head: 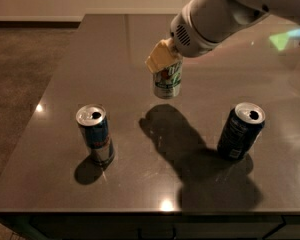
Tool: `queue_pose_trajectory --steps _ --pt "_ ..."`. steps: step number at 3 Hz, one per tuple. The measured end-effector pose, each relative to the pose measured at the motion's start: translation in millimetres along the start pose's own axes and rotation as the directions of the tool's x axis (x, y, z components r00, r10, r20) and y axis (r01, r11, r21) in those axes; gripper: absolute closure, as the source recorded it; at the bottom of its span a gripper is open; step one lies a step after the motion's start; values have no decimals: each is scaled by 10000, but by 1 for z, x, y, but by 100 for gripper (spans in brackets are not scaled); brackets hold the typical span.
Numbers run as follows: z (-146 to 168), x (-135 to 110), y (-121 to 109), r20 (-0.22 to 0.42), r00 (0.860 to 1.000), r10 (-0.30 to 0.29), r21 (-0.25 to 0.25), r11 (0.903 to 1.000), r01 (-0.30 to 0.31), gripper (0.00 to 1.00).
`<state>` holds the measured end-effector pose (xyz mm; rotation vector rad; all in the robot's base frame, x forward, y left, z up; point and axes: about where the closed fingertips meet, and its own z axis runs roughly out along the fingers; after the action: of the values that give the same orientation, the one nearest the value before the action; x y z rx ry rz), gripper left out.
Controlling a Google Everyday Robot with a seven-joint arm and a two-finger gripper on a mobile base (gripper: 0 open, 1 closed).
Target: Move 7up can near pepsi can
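Note:
My gripper should release the 7up can on the dark table (pixel 207 116), close behind the pepsi can, toward the middle of the table.
The 7up can (pixel 167 80), white with green and red markings, hangs upright in the air above the dark table (pixel 65 99), near its middle. My gripper (pixel 165 58) is shut on the can's top, at the end of the white arm that comes in from the upper right. One cream-coloured finger (pixel 157 59) shows on the can's left side. The can's shadow lies on the table just below it. The pepsi can (pixel 240 131), dark navy with a silver open top, stands on the table to the lower right of the held can.
A slim blue-and-silver can (pixel 95 133) with red marks stands on the table at the front left. The table's front edge (pixel 140 213) runs along the bottom. Brown floor (pixel 20 74) lies to the left of the table.

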<state>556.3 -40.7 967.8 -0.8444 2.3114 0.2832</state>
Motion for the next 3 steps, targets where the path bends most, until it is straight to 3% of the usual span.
queue_pose_trajectory --steps 1,3 --pt "-10 6 -15 112 9994 333 61 9994 -334 100" --pt "-40 45 -39 255 9912 1302 526 9899 -1314 100"
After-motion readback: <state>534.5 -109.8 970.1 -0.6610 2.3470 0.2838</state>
